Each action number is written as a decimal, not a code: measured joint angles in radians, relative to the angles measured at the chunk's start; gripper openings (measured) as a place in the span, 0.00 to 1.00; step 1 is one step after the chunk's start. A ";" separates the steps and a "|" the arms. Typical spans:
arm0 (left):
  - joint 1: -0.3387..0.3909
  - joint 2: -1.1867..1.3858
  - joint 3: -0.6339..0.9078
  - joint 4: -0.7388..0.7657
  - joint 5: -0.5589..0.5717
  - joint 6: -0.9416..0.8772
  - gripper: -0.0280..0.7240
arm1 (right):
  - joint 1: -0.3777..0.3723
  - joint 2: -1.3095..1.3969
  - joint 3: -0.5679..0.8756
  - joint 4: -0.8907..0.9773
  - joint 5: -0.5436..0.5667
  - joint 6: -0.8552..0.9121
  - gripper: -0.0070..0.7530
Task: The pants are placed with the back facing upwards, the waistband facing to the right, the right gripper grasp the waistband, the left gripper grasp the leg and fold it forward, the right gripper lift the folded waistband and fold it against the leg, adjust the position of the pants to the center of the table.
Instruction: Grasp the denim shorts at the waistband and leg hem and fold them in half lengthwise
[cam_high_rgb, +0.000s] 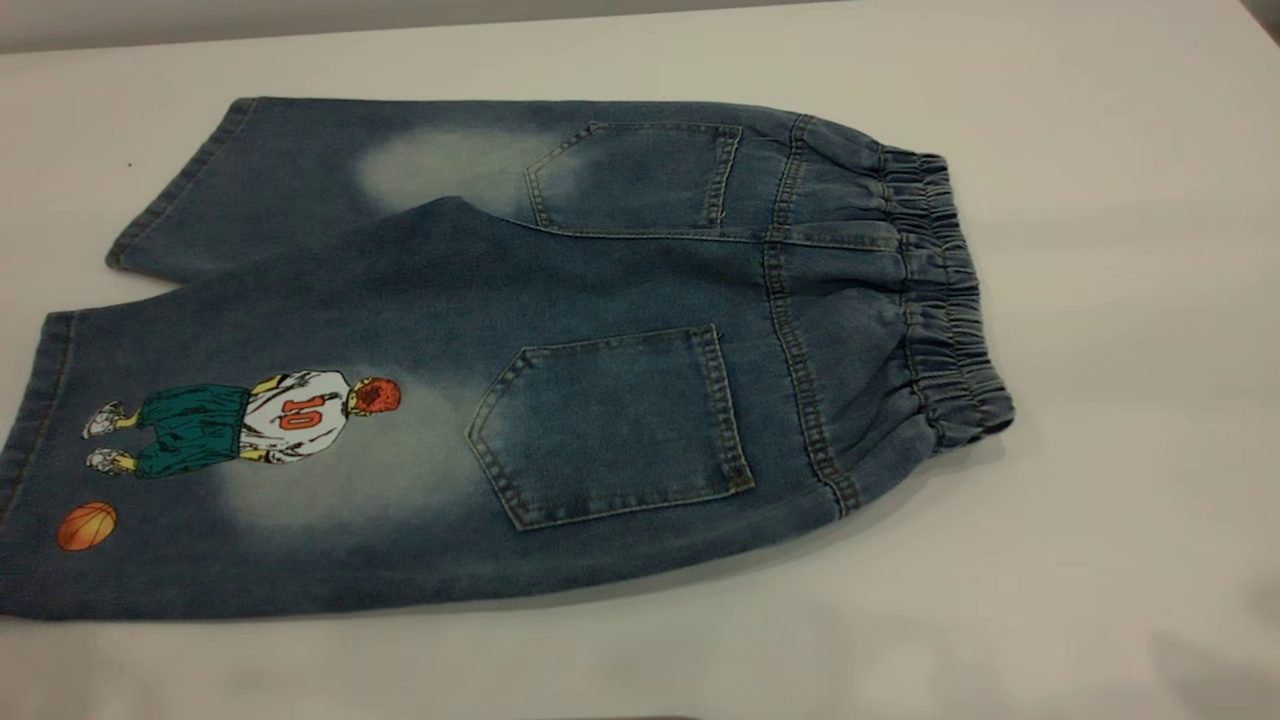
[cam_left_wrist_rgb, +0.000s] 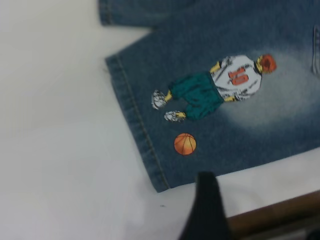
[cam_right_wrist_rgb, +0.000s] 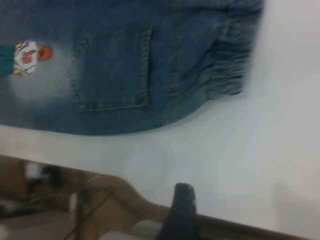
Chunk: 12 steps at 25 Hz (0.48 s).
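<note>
Next, my left gripper moves next to the near corner of the printed leg's hem (cam_high_rgb: 50, 602) (cam_left_wrist_rgb: 172, 177), beside the orange ball, and closes there.
The pants (cam_high_rgb: 600, 290) lie flat on the table (cam_high_rgb: 1120, 560), back up, with both patch pockets showing. The elastic waistband (cam_high_rgb: 945, 300) points right. The leg (cam_high_rgb: 250, 500) with the number-10 player print and orange ball is the near one, at the left. Neither gripper appears in the exterior view. In the left wrist view the left gripper (cam_left_wrist_rgb: 250, 220) hovers open by the table's near edge, just off the printed leg's hem (cam_left_wrist_rgb: 145, 150); only one finger (cam_left_wrist_rgb: 207, 200) shows. The right gripper (cam_right_wrist_rgb: 225, 215) is open over bare table, short of the waistband (cam_right_wrist_rgb: 230, 65), touching nothing.
The plain leg (cam_high_rgb: 250, 180) lies at the far left, partly under the printed one. The table's brown front edge (cam_left_wrist_rgb: 280, 212) runs close under both grippers. Beyond the edge (cam_right_wrist_rgb: 240, 222), blurred floor clutter (cam_right_wrist_rgb: 50, 200) shows. White tabletop surrounds the pants on the right and front.
</note>
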 joint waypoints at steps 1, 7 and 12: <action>0.000 0.046 0.000 -0.012 -0.024 0.029 0.75 | 0.000 0.062 0.000 0.044 -0.022 -0.033 0.77; 0.000 0.339 -0.006 -0.181 -0.165 0.148 0.81 | 0.000 0.415 0.000 0.348 -0.125 -0.305 0.77; 0.000 0.492 -0.007 -0.300 -0.220 0.278 0.81 | 0.000 0.680 0.000 0.634 -0.152 -0.584 0.77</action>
